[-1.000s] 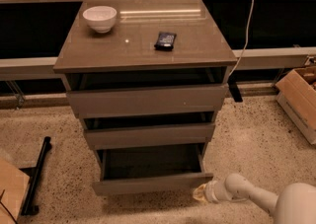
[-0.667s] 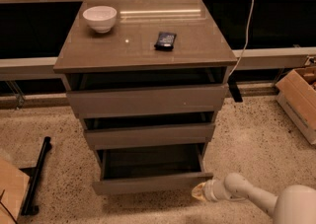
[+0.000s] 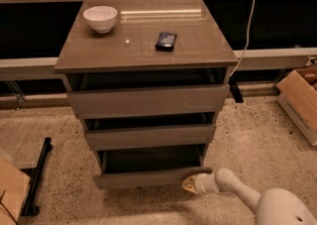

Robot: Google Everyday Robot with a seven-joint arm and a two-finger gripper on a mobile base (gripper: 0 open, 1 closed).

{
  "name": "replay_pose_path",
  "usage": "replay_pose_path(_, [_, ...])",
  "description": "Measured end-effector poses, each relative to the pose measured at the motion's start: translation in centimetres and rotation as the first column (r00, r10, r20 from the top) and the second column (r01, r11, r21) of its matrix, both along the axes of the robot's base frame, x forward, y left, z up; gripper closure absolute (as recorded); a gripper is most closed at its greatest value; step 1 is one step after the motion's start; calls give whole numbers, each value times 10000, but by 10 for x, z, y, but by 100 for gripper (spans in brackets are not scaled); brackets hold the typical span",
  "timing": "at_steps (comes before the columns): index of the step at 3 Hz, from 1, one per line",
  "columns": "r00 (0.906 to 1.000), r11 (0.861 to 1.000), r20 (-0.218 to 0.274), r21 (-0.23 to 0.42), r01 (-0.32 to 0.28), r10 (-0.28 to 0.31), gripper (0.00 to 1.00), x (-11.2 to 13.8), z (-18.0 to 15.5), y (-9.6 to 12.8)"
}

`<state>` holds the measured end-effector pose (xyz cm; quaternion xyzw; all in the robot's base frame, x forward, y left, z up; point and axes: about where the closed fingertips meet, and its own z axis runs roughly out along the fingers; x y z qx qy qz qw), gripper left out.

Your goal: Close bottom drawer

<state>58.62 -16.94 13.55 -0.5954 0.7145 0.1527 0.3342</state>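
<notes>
The robot's gripper needs to release the bottom drawer with its front panel shut against the cabinet, just under the middle drawer point(image 3: 152, 163).
The bottom drawer point(image 3: 148, 177) is the lowest of three grey-brown drawers in the cabinet. It stands pulled out, its dark tray open to view above the flat front panel. My gripper point(image 3: 190, 184) is low at the right end of that front panel, touching or almost touching it. My white arm point(image 3: 237, 192) runs from the lower right corner to it.
The cabinet top point(image 3: 198, 50) holds a white bowl point(image 3: 100, 18) and a small dark packet point(image 3: 166, 40). The two upper drawers point(image 3: 148, 101) are also partly out. A cardboard box point(image 3: 301, 100) stands at the right. A black stand point(image 3: 35, 179) lies on the floor at the left. A white cable point(image 3: 246, 35) hangs at the right.
The gripper has moved slightly left along the floor to the right end of the bottom drawer's front. The drawer has moved in a little.
</notes>
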Motion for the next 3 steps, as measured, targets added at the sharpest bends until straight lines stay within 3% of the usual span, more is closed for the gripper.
replay_pose_path(1, [9991,10000,429,36,-59,58,100,24,2,1])
replay_pose_path(2, [9921,9998,1238,7,-180,178,100,63,12,2])
replay_pose_path(3, [9922,9998,1238,8,-181,179,94,62,12,3])
